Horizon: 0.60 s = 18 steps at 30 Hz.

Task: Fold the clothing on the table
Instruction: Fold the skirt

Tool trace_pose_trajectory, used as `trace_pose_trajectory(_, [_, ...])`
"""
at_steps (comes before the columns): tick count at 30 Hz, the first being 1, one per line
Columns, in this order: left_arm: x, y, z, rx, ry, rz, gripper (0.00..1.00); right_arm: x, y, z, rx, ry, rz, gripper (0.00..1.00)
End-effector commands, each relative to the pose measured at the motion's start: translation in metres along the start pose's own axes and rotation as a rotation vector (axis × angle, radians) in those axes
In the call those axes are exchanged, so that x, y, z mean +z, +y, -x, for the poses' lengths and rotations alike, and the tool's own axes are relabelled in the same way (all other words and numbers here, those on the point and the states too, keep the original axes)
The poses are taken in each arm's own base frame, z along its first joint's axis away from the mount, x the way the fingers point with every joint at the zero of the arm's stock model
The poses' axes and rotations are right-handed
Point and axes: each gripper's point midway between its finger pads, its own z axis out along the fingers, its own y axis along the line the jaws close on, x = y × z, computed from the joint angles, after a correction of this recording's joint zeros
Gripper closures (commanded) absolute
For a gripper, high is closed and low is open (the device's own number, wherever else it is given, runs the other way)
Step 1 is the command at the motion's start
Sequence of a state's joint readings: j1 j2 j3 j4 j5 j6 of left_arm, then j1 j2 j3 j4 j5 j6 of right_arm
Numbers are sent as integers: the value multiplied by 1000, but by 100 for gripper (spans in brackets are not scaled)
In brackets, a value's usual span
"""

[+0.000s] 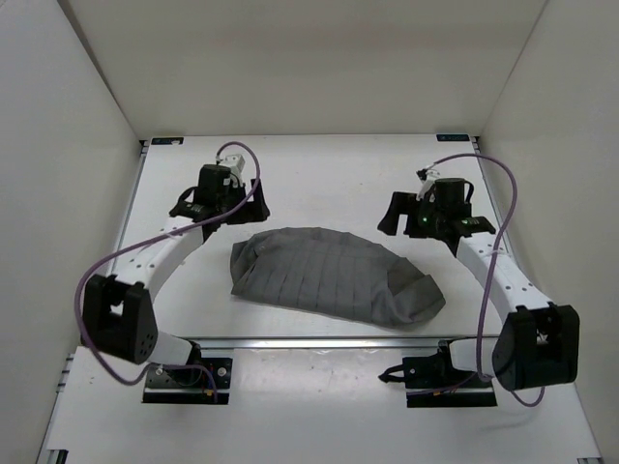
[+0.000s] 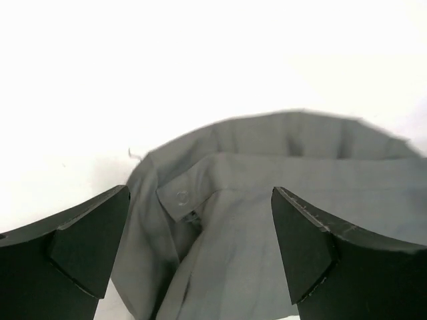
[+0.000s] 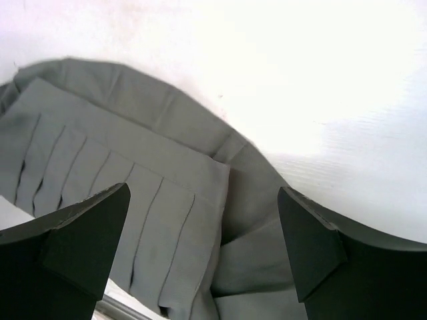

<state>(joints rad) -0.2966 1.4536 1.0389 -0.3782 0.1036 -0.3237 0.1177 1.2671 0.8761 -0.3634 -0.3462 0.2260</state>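
The clothing's bunched end (image 1: 396, 292) (image 3: 216, 295), close to where it meets the pleats, will be pressed down and slid outward by my right gripper, which needs to close before it touches the cloth.
The clothing (image 1: 329, 275) is a grey pleated garment lying folded over on the white table (image 1: 319, 174), between the two arms and close to the front rail. My left gripper (image 1: 221, 205) hovers just beyond its far left corner, open, with nothing between its fingers. The left wrist view looks down on the clothing (image 2: 267, 200) at a waistband tab with a small button (image 2: 181, 197). My right gripper (image 1: 426, 224) is past the far right end, open and empty too. Pleats and a bunched right end of the clothing (image 3: 153, 200) fill the right wrist view.
White walls enclose the table on the left, right and back. A silver rail (image 1: 319, 341) runs along the front edge just below the garment. Black brackets (image 1: 166, 141) mark the far corners. Purple cables loop off both arms.
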Motion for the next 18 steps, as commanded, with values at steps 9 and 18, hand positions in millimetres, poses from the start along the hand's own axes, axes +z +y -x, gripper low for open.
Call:
trace_pose_trajectory(9, [-18,-83,-51,68,56,-265,21,-53,-15,-64,286,-12,-138,28])
trace_pose_trajectory(18, [9,-100,-115,79,226,-336,88,-41,-16,-131,395,154,-145,100])
